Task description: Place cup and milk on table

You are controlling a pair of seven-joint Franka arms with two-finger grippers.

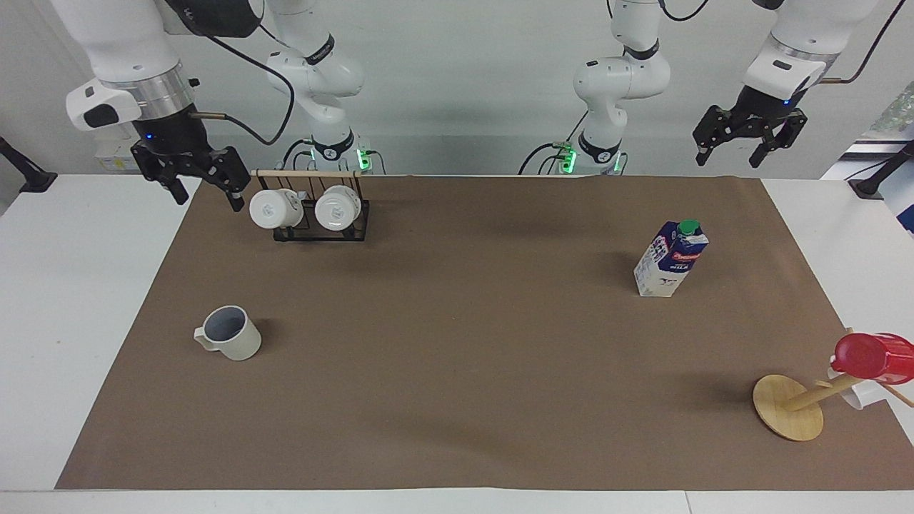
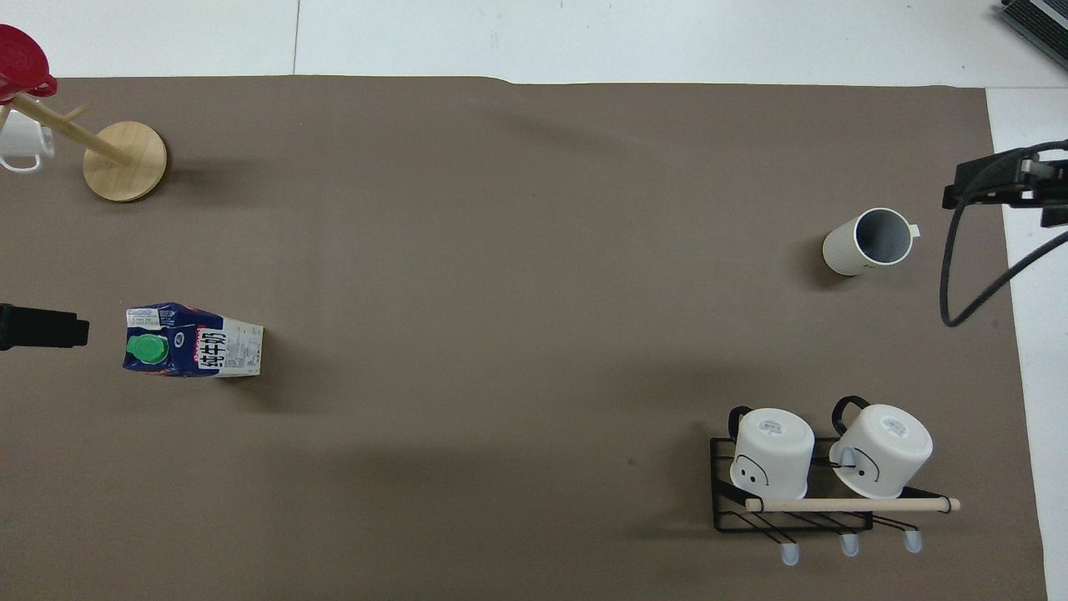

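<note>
My left gripper goes to the blue and white milk next and closes on its top part (image 2: 182, 341) beside the green cap.
The off-white cup (image 1: 232, 335) (image 2: 863, 244) stands upright on the table's brown paper (image 1: 457, 357) (image 2: 534, 250), toward the right arm's end. The blue and white milk (image 1: 671, 260) (image 2: 193, 340) with its green cap stands upright toward the left arm's end. My right gripper (image 1: 207, 194) (image 2: 997, 179) hangs open and empty in the air high above the table, over the paper's edge, well clear of the cup. High up at the left arm's end, my left gripper (image 1: 735, 153) (image 2: 42, 327) is open, holds nothing and is apart from the milk.
A black wire rack (image 1: 285, 235) (image 2: 722, 522) with two glossy white mugs stands near the robots at the right arm's end. An upright wooden mug stand (image 1: 789, 407) (image 2: 125, 160) carrying a red cup (image 1: 875, 357) (image 2: 21, 58) is at the left arm's end, farther from the robots.
</note>
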